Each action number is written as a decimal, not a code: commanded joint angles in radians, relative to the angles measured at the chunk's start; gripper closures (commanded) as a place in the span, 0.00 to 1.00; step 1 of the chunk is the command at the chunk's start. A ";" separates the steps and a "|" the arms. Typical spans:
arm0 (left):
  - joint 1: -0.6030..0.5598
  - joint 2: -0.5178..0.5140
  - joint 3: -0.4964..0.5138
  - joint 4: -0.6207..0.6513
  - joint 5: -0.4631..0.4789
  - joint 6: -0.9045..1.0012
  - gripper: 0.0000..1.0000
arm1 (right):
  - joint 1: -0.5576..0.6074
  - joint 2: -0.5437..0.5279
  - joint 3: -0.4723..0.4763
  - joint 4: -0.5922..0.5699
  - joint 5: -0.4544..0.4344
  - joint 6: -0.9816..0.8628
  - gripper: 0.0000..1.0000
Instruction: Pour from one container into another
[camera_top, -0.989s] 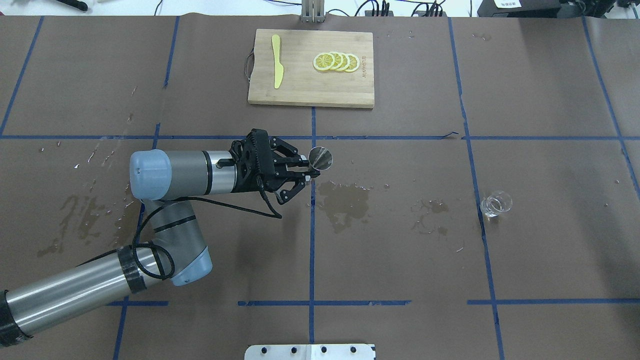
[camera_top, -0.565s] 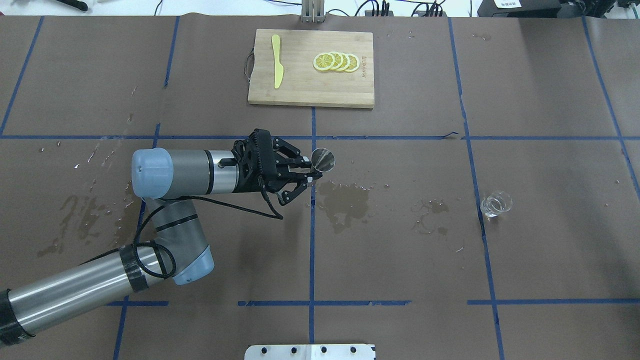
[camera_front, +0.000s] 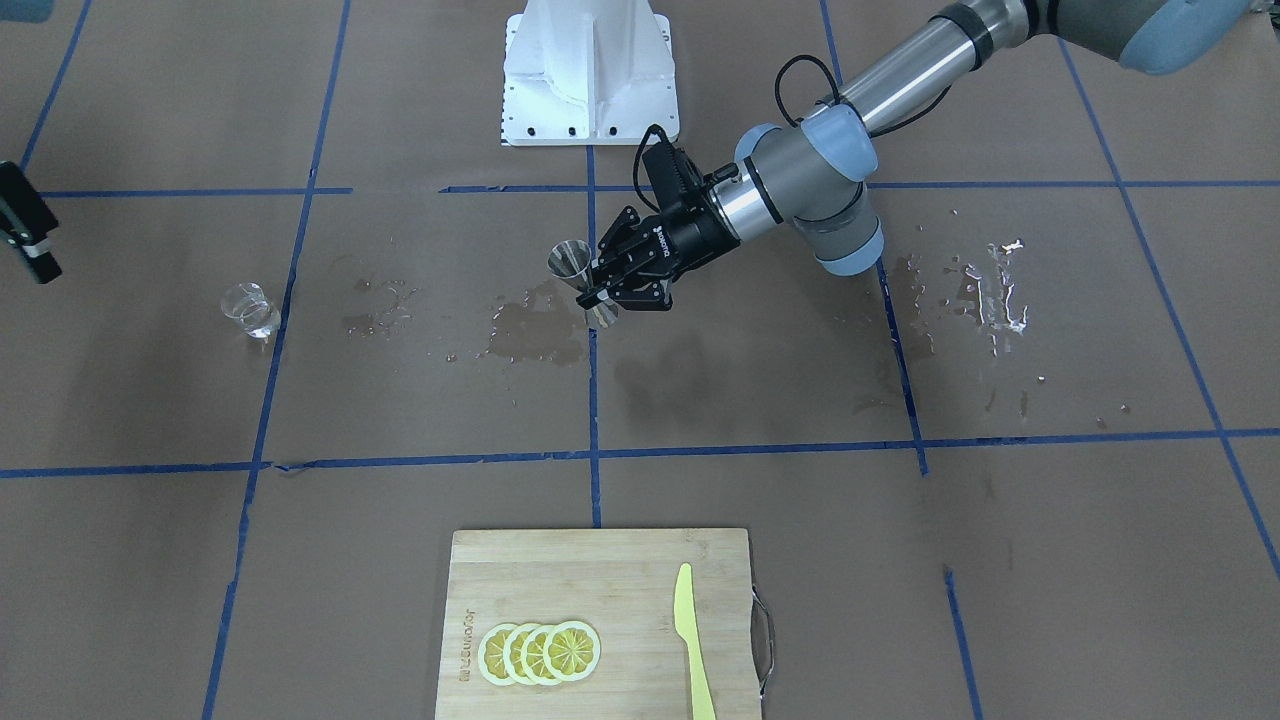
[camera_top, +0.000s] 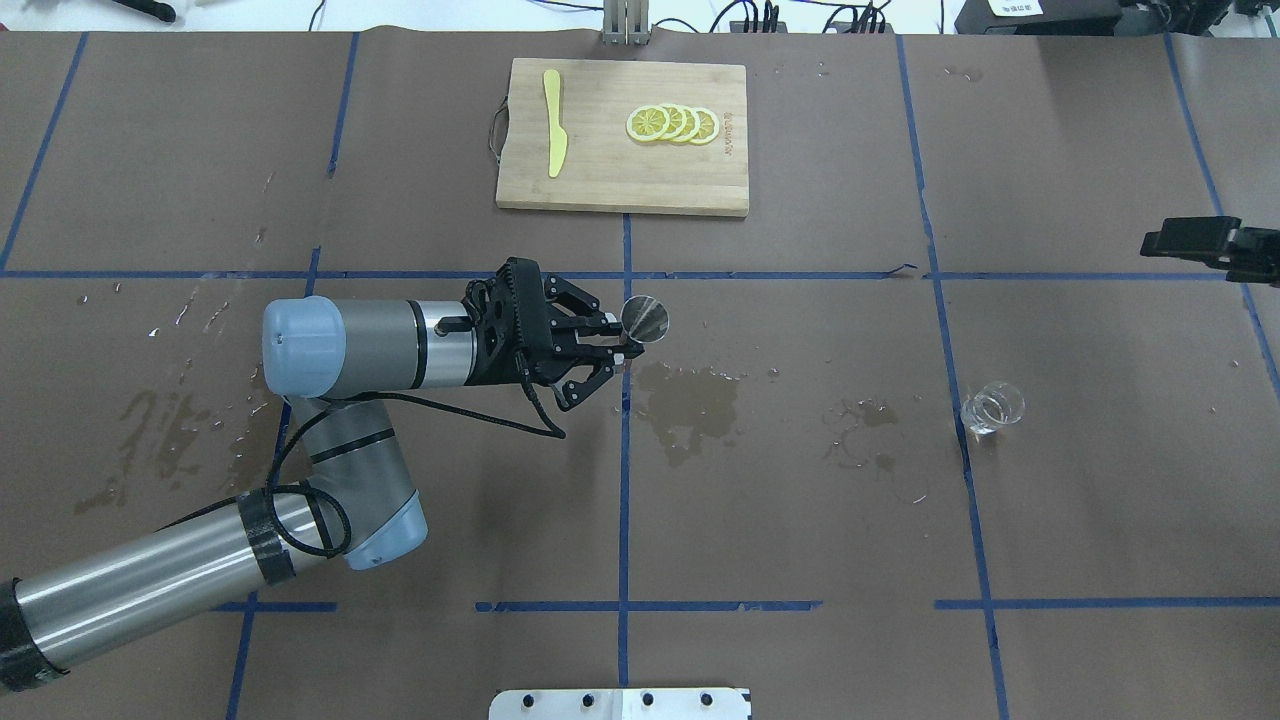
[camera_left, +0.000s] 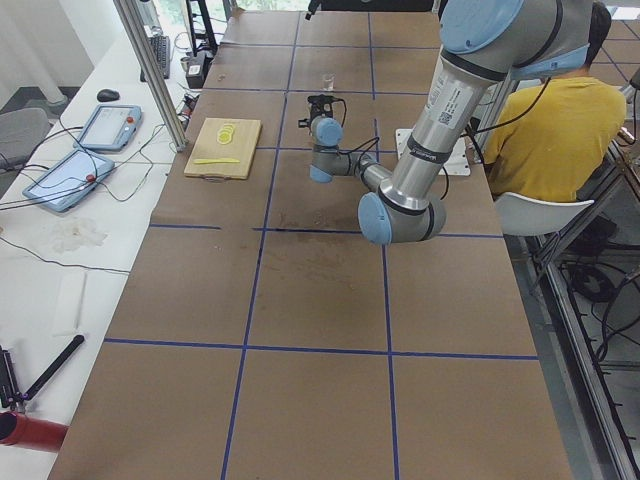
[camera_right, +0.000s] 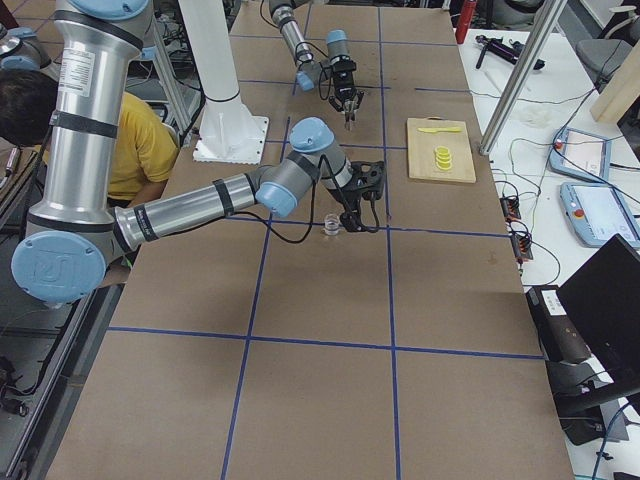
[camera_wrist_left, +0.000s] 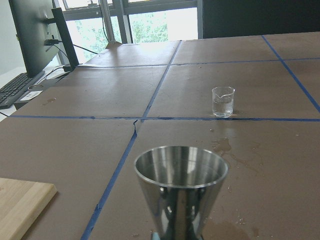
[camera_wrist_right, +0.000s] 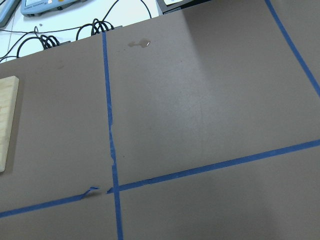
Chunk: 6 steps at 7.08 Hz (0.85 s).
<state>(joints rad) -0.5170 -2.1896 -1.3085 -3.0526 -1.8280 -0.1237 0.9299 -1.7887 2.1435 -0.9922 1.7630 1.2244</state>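
Observation:
My right gripper should grip the body of the clear beaker (camera_front: 252, 314), because my left gripper is already holding the steel jigger.
My left gripper (camera_top: 615, 345) is shut on the waist of the shiny steel jigger (camera_top: 643, 319), holding it upright near the table's middle. The left wrist view looks into the jigger's top cone (camera_wrist_left: 181, 185), where no liquid shows. The clear beaker (camera_top: 992, 408) stands upright far to the right, apart from both grippers; it also shows in the front view (camera_front: 248, 308) and the left wrist view (camera_wrist_left: 223, 101), with a little clear liquid in it. My right gripper (camera_top: 1210, 245) pokes in at the overhead view's right edge, beyond the beaker; its jaws are not readable.
A wooden cutting board (camera_top: 620, 180) at the back carries lemon slices (camera_top: 672, 124) and a yellow knife (camera_top: 553, 120). Wet patches (camera_top: 690, 400) darken the brown paper between jigger and beaker. The robot's white base plate (camera_top: 620, 703) sits at the near edge.
My right gripper has come into the overhead view at the right edge. The left gripper and jigger have barely shifted. The beaker has not moved.

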 joint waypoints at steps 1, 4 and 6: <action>0.000 0.002 0.000 0.000 0.004 -0.001 1.00 | -0.363 -0.103 0.022 0.108 -0.490 0.174 0.00; -0.002 0.004 0.000 0.000 0.004 -0.001 1.00 | -0.698 -0.113 -0.063 0.107 -0.986 0.323 0.00; -0.002 0.005 0.000 0.000 0.004 -0.001 1.00 | -0.778 -0.072 -0.154 0.102 -1.149 0.323 0.00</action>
<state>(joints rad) -0.5185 -2.1849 -1.3085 -3.0526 -1.8240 -0.1243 0.1980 -1.8864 2.0435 -0.8889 0.7090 1.5426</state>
